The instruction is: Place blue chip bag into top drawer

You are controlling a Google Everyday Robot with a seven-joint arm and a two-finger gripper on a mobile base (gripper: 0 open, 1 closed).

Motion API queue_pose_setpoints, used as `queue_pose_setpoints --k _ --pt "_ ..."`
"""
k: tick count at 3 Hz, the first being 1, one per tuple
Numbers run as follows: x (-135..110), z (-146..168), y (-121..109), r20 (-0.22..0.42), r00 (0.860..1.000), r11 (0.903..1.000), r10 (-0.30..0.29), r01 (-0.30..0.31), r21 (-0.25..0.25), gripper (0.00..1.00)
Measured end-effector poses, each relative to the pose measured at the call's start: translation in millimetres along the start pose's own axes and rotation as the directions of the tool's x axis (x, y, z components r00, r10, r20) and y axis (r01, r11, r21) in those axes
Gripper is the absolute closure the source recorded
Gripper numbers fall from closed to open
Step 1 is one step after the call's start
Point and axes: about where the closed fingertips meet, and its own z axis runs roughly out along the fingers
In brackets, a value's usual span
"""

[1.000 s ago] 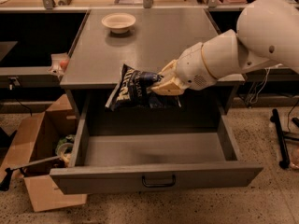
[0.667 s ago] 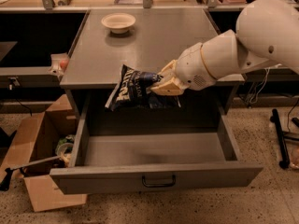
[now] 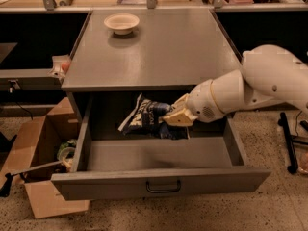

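Next, my gripper lets go of the blue chip bag on the drawer's bottom behind the drawer's handle (image 3: 180, 134), a little toward the dark stand.
The blue chip bag (image 3: 144, 118) is a crinkled navy foil bag with white lettering, held inside the open top drawer (image 3: 159, 184), low over the drawer's back half. My gripper (image 3: 171, 116) comes in from the right on a white arm and is shut on the bag's right end. The drawer is pulled fully out, its grey front panel and dark bar handle (image 3: 163, 186) toward the camera. Whether the bag touches the drawer floor is unclear.
A cream round bowl (image 3: 121, 23) sits at the back left of the grey cabinet top (image 3: 159, 52). A brown cardboard box (image 3: 36, 162) with clutter stands on the floor left of the drawer. A dark stand (image 3: 288, 143) is at the right.
My gripper has lowered the blue chip bag from in front of the cabinet top's edge down into the open drawer. The view has not shifted.
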Motion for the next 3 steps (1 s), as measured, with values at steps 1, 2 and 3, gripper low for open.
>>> queue_pose_setpoints --k 1,2,3 --pt "59.5 23.1 3.2 -0.027 0.987 0.9870 0.159 -0.159 -0.021 1.00" --pt "101.0 39.5 -9.7 -0.036 0.967 0.9675 0.252 -0.253 -0.009 1.00" --pt "126.6 49.6 -30.3 -0.036 0.955 0.9555 0.295 -0.295 0.018 1.00"
